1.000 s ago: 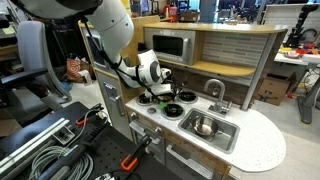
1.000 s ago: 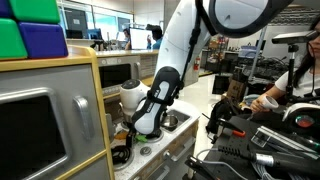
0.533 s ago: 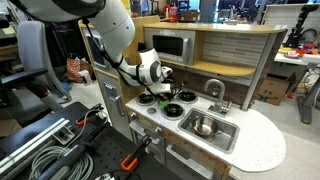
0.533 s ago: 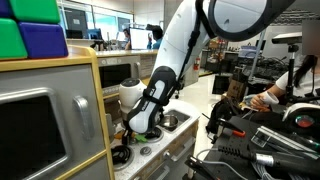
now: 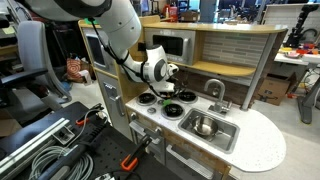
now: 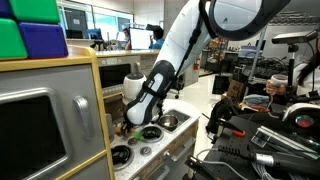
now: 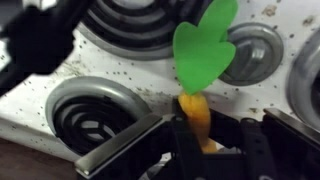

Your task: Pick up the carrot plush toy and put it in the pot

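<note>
The gripper should release the carrot plush toy, now hanging just above the stove burners, inside the shiny silver pot in the sink basin (image 5: 203,127).
In the wrist view, the carrot plush toy (image 7: 196,108) hangs between my fingers, its green leafy top (image 7: 205,45) pointing away over the white stove top. My gripper (image 7: 207,140) is shut on the orange body. Both exterior views show the gripper (image 5: 163,86) (image 6: 129,122) just above the stove burners, at the end of the white arm. The pot (image 5: 204,126) (image 6: 168,121) is a small shiny silver round vessel sitting in the sink basin beside the burners. It does not appear in the wrist view.
Black coil burners (image 7: 92,112) and grey knobs (image 7: 255,52) lie under the gripper. A faucet (image 5: 214,92) stands behind the sink (image 5: 226,135). The toy kitchen's back wall holds a microwave (image 5: 172,44). Cables and clamps lie on a black table.
The jaws went from open to shut on the carrot. The wrist has risen a little off the stove, with the carrot in its grip.
</note>
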`<state>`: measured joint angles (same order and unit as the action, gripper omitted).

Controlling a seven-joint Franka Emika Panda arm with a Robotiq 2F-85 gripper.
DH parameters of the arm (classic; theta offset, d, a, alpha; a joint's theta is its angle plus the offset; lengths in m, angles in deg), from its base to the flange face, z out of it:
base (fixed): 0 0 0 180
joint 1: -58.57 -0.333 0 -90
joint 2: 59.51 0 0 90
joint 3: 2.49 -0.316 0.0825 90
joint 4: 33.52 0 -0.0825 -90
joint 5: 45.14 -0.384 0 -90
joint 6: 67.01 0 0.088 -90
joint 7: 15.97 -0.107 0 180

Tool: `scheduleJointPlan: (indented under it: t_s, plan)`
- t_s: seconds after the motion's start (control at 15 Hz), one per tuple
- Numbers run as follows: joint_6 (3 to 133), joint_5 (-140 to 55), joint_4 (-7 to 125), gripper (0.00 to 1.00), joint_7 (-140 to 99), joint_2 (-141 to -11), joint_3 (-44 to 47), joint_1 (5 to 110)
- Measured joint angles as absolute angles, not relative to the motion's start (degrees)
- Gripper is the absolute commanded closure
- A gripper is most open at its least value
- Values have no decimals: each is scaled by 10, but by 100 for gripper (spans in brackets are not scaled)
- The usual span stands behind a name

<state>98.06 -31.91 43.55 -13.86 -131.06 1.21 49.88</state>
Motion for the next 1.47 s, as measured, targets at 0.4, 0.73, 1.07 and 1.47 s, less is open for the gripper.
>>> scheduleJointPlan:
  t_s: [0.4, 0.73, 1.07, 1.47]
  plan:
    - [911, -344, 489, 96, -212, -1257, 70, 523]
    - [892, -369, 503, 96, -269, -1229, 103, 556]
    - [791, -380, 496, 96, -331, -1230, 129, 572]
    - [727, -386, 478, 53, -360, -1240, 127, 589]
